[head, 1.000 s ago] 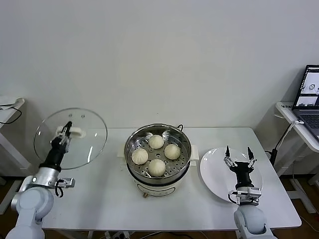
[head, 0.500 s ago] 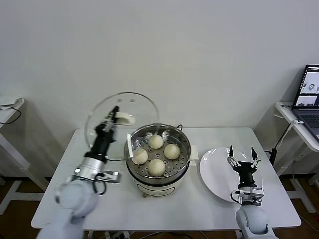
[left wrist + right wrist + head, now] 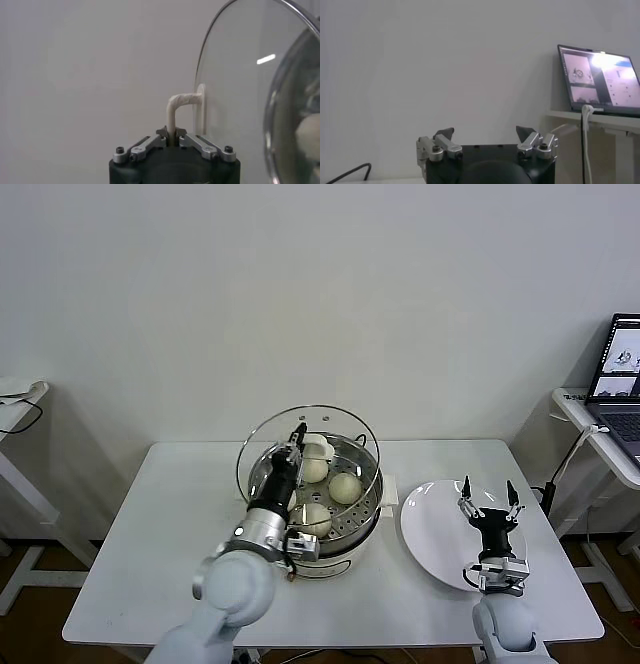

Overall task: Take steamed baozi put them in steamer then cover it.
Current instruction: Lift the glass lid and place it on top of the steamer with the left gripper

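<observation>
I need to release the glass cover flat on the steel steamer's round rim (image 3: 316, 488) with my left gripper, covering the baozi.
The steel steamer (image 3: 366, 514) stands mid-table with cream-white baozi (image 3: 345, 488) inside; three show, the rest hidden behind my left arm and the cover. My left gripper (image 3: 298, 436) is shut on the cream handle (image 3: 317, 447) of the glass cover (image 3: 262, 446), holding it roughly level over the steamer. In the left wrist view the gripper (image 3: 171, 134) pinches the handle (image 3: 177, 106), with the cover (image 3: 235, 85) beside it. My right gripper (image 3: 488, 496) is open and empty, pointing level toward the back wall above the white plate (image 3: 435, 536); it also shows in the right wrist view (image 3: 485, 134).
A laptop (image 3: 623, 371) sits on a side table at the far right, also seen in the right wrist view (image 3: 600, 80). A white side table edge (image 3: 20, 399) stands at the far left. The white table (image 3: 150, 564) ends close in front.
My left arm has carried the cover from the far left of the table rightward to over the steamer. The right gripper has barely moved.
</observation>
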Robot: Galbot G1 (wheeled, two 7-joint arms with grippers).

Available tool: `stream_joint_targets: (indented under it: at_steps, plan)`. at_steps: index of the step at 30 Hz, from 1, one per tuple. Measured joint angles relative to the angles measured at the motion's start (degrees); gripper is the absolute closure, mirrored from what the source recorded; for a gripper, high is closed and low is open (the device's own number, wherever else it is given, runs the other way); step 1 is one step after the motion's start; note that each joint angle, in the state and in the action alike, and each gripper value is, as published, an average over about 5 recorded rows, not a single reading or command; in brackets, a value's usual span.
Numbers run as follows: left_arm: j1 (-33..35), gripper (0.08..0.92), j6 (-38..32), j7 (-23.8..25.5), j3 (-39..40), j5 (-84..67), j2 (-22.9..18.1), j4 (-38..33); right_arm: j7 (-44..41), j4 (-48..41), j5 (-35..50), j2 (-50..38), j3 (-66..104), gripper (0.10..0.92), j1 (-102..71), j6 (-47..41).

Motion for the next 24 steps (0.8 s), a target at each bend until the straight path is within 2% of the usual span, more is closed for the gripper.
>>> stream_joint_targets:
  at_steps: [12, 24]
  plan:
    - [-0.4, 0.808, 2.7, 2.8, 2.4, 5.2, -2.8, 4.2, -0.3, -0.2, -0.1, 0.0, 0.5, 0.203, -0.1, 0.0]
    - [-0.3, 0.808, 3.1, 3.2, 2.8, 6.8, -4.6, 7.2, -1.0, -0.4, -0.1, 0.0, 0.5, 0.203, -0.2, 0.3]
